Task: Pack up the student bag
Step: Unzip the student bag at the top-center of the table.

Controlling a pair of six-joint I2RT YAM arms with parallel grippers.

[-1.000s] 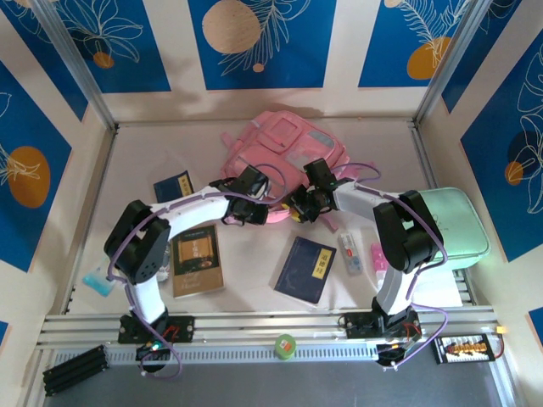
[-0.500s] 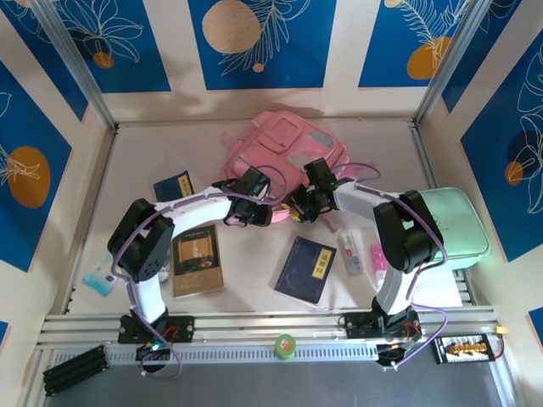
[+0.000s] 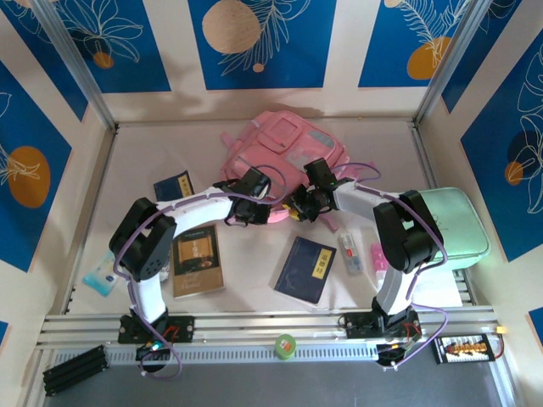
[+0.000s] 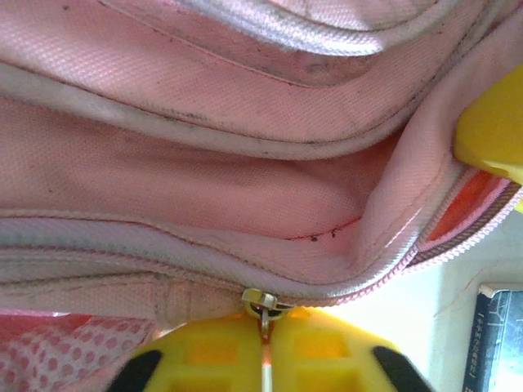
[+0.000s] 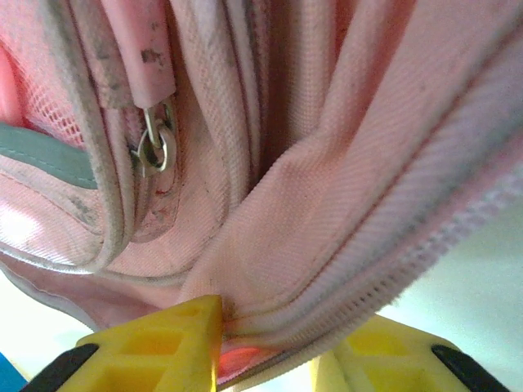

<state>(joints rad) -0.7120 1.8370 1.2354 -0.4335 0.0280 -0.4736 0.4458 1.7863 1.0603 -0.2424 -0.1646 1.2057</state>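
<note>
I have my right gripper open around the zip edge near the zipper pull, not clamped on it, so it can move next and should take the zip edge farther (image 3: 343, 166) along the bag's side.
The pink student bag (image 3: 288, 140) lies at the back middle of the table, its opening toward the arms. My left gripper (image 3: 271, 214) is at the bag's near edge. In the left wrist view its yellow fingers (image 4: 327, 351) are pressed together on the metal zipper pull (image 4: 264, 304) of the bag (image 4: 204, 163). My right gripper (image 3: 296, 209) faces it from the right. Its jaws (image 5: 274, 347) are open around the bag's zip-edged fabric (image 5: 327, 204). A second zipper pull (image 5: 155, 143) hangs free on another pocket.
On the table lie a dark blue book (image 3: 305, 269), a brown book (image 3: 197, 259), a small blue booklet (image 3: 174, 186) and a packet (image 3: 100, 278) at far left. A mint-green case (image 3: 454, 222) sits at right, with small items (image 3: 350, 253) beside it. A green roll (image 3: 285, 344) rests on the front rail.
Both grippers stay at the bag's near edge. The left arm's elbow has shifted slightly to the right.
</note>
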